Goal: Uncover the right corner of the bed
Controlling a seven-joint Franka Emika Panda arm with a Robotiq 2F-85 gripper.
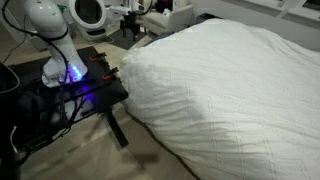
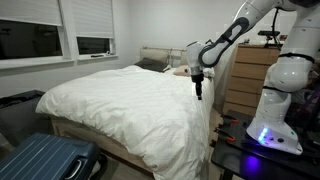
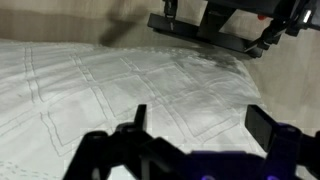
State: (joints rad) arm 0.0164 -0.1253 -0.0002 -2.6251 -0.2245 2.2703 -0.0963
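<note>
I will close my gripper on the white duvet's corner (image 1: 140,61) (image 3: 160,120) next to the black robot table, because lifting the duvet there starts to uncover the bed.
The bed (image 2: 120,95) fills most of both exterior views under a rumpled white quilted duvet (image 1: 230,90). The duvet drapes over the bed's corner beside the robot table and down its side (image 2: 195,140), so the right corner of the bed is hidden. In an exterior view my gripper (image 2: 199,92) hangs pointing down just above the duvet near the bed's far edge. In the wrist view my gripper (image 3: 200,125) is open over the quilted duvet (image 3: 120,85), with nothing between its fingers (image 3: 138,115).
The black robot table (image 1: 85,95) with the arm's base (image 2: 272,125) stands right against the bed. A blue suitcase (image 2: 50,160) lies by the foot of the bed. A wooden dresser (image 2: 245,80) stands behind the arm. A pale wooden bed frame (image 2: 115,152) shows below the duvet.
</note>
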